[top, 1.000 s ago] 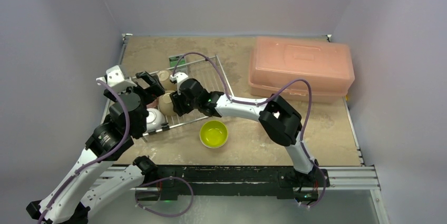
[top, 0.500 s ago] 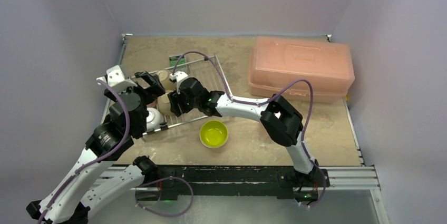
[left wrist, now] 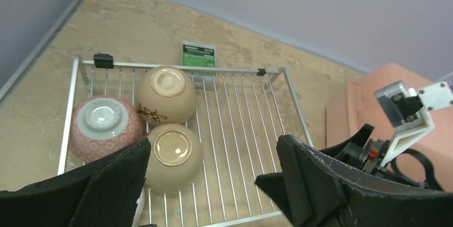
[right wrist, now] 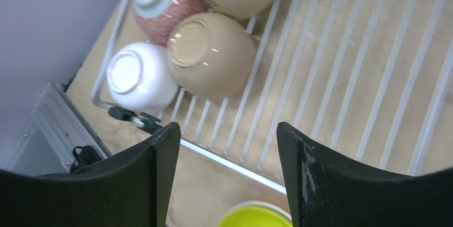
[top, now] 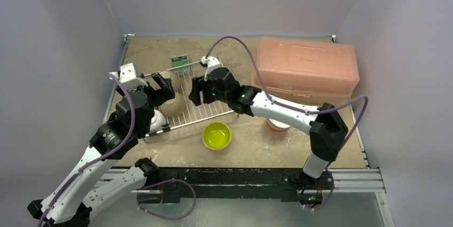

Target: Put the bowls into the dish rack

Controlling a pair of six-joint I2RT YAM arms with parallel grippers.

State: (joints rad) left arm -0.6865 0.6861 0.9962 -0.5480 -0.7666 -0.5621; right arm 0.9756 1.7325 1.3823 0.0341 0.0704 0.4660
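I should next close my right gripper on the rack-side rim (top: 267, 120) of the white bowl inside the orange bowl.
The silver wire dish rack (top: 211, 107) lies left of centre. Several bowls sit upside down in its left end: a red-patterned one (left wrist: 105, 127), a beige one with a flower (left wrist: 166, 93), a plain beige one (left wrist: 172, 155) and a white one (right wrist: 138, 77). A lime-green bowl (top: 216, 135) stands upright on the table in front of the rack. An orange bowl (top: 278, 125) shows partly under my right arm. My left gripper (top: 159, 87) is open and empty above the rack's left end. My right gripper (top: 196, 91) is open and empty above the rack's bare wires (right wrist: 331, 77).
A pink translucent box (top: 304, 69) stands at the back right. A small green label (top: 179, 60) lies behind the rack. Grey walls close in the left, back and right. A metal rail (top: 240, 176) runs along the near edge.
My right gripper has drawn back from the plain beige bowl in the rack, up and to the right. Its elbow swung right, uncovering the orange bowl. My left gripper shifted slightly right.
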